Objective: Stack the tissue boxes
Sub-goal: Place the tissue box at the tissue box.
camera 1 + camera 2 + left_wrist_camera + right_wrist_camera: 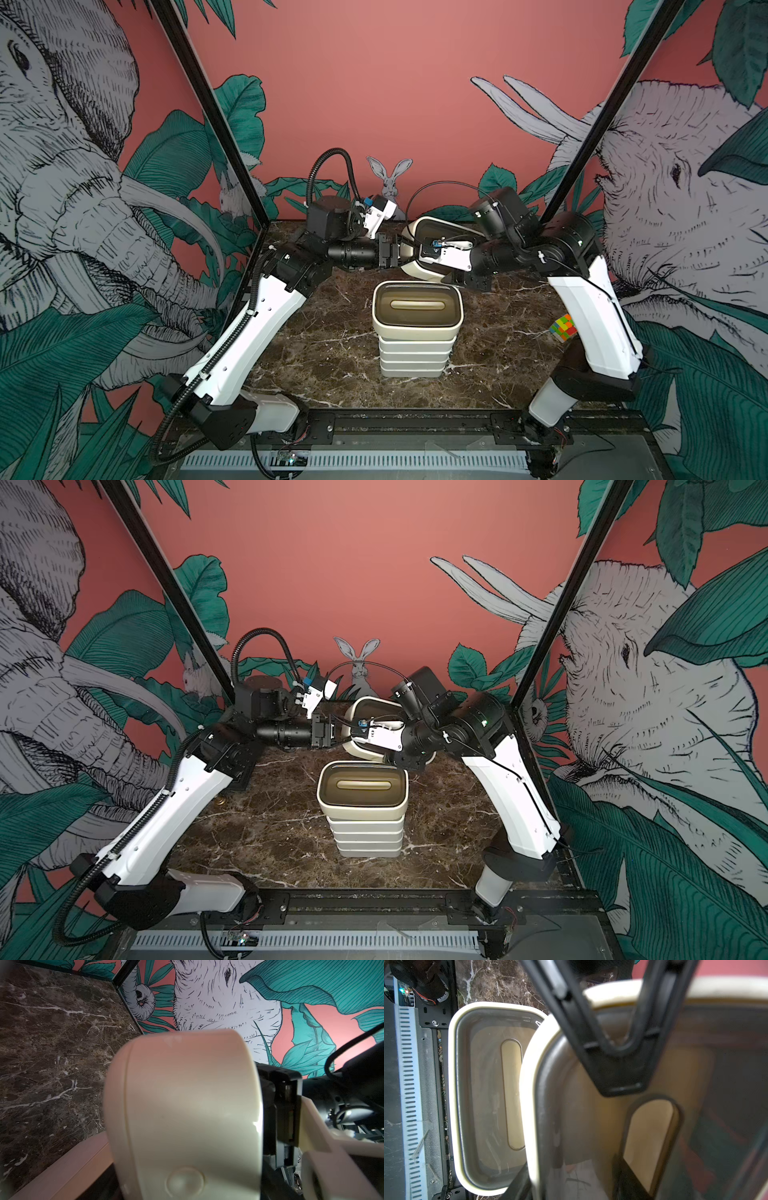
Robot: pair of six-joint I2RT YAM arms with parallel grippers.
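The cream box's near long side in my right gripper faces the stack, so next I let go with my right gripper and take the end (pixel 481 237) opposite my left gripper before lowering the box.
A stack of tissue boxes stands mid-table in both top views. Its top box (pixel 417 307) (pixel 362 789) (pixel 483 1095) is cream with a dark brown slotted lid, and several white boxes (pixel 415 353) lie under it. Behind and above the stack, a second cream tissue box (pixel 440 229) (pixel 370 706) (pixel 182 1095) (pixel 529 1105) hangs tilted, lid towards the top views. My left gripper (pixel 395 254) (pixel 332 733) is shut on its left end, and one of its fingers (pixel 618 1072) lies across the lid. My right gripper (pixel 571 1184) is shut on the box's near long side.
A multicoloured cube (pixel 563 328) lies at the right, behind my right arm. The marble table (pixel 316 353) is walled by printed panels at the back and sides, with black posts (pixel 216 116) leaning in. A black rail (pixel 415 419) runs along the front edge.
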